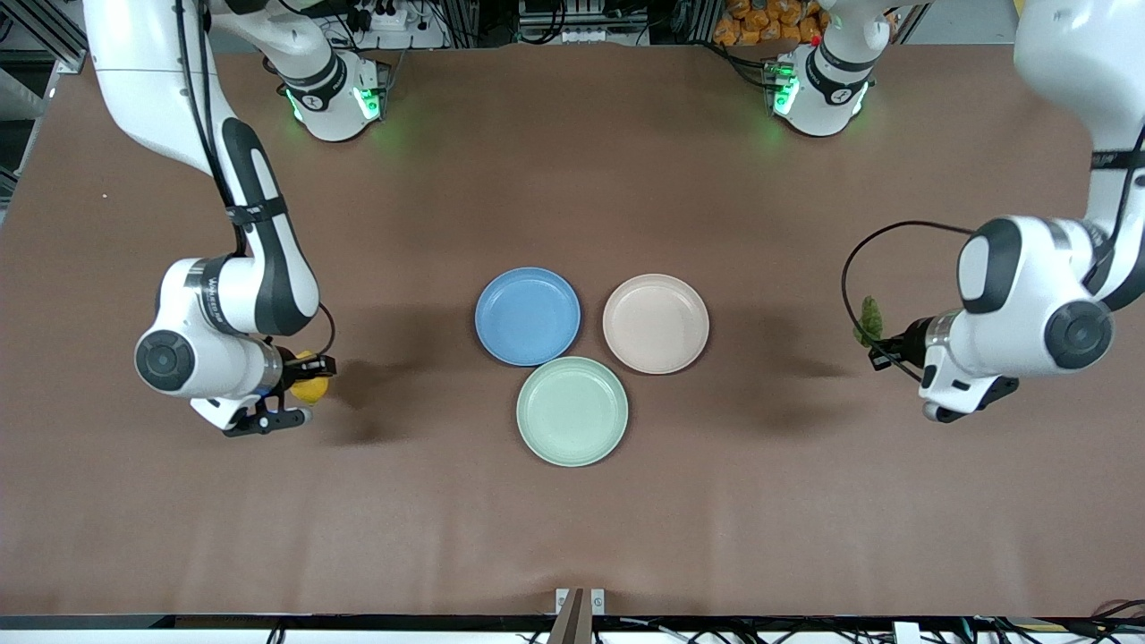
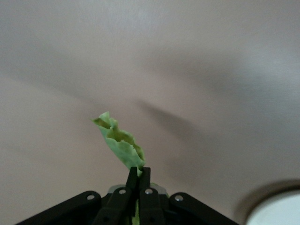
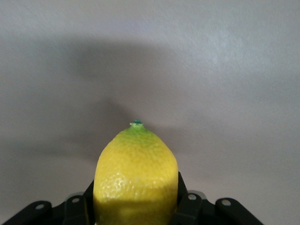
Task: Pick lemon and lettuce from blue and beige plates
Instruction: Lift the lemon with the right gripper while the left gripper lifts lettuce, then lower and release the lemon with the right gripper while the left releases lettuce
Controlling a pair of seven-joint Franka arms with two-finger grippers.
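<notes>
My right gripper is going to put the yellow lemon down on the bare brown table [image 1: 287,367] under its fingers, well clear of the blue plate. The lemon is now held above the table.
My right gripper [image 1: 309,376] is shut on the yellow lemon [image 1: 312,386] and holds it above the bare table toward the right arm's end; the lemon fills the right wrist view [image 3: 136,178] between the fingers. My left gripper [image 1: 881,351] is shut on the green lettuce leaf [image 1: 868,319] and holds it above the table toward the left arm's end; the leaf sticks up from the closed fingertips in the left wrist view [image 2: 121,146]. The blue plate [image 1: 527,316] and the beige plate [image 1: 656,323] lie side by side mid-table, both bare.
A pale mint-green plate [image 1: 572,410] lies nearer the front camera, touching only the blue plate. A plate's pale rim [image 2: 276,208] shows at the corner of the left wrist view. Brown table surface lies under both grippers.
</notes>
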